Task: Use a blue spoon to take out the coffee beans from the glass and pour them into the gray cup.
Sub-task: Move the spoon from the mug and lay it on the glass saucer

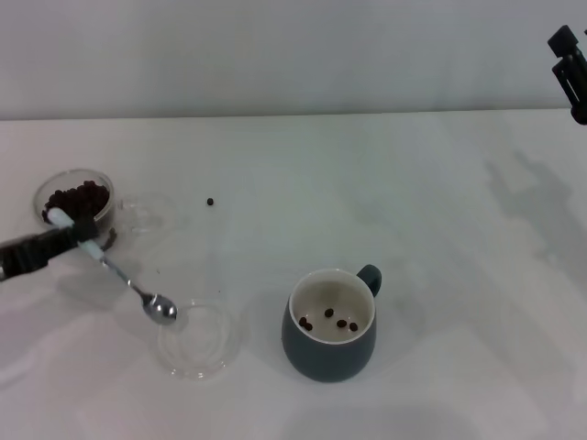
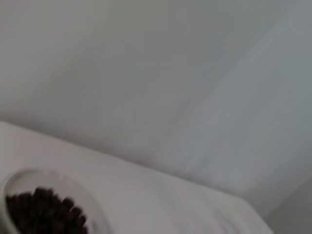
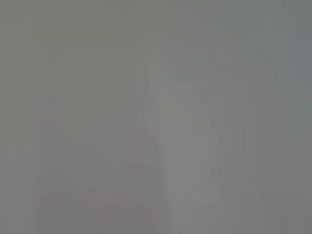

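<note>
Next, my left gripper puts the blue spoon down on the flat clear dish [image 1: 195, 323] and lets go, with the spoon's bowl toward the gray cup. The spoon now slants over that dish's rim.
At the left of the head view my left gripper [image 1: 78, 232] is shut on the pale handle of the silver spoon [image 1: 128, 282]. The spoon slants down to the right, its shiny bowl empty over the rim of a flat clear dish [image 1: 197, 341]. Just behind the gripper stands the glass [image 1: 75, 197], filled with coffee beans [image 1: 78, 196]; the left wrist view shows the glass [image 2: 29, 183] and its beans [image 2: 44, 212] too. The gray cup [image 1: 330, 325] sits at centre front with five beans inside. My right gripper [image 1: 570, 64] is parked at the far top right.
One loose bean [image 1: 210, 202] lies on the white table [image 1: 413, 202] between the glass and the table's middle. A pale wall rises behind the table. The right wrist view shows only a plain grey surface.
</note>
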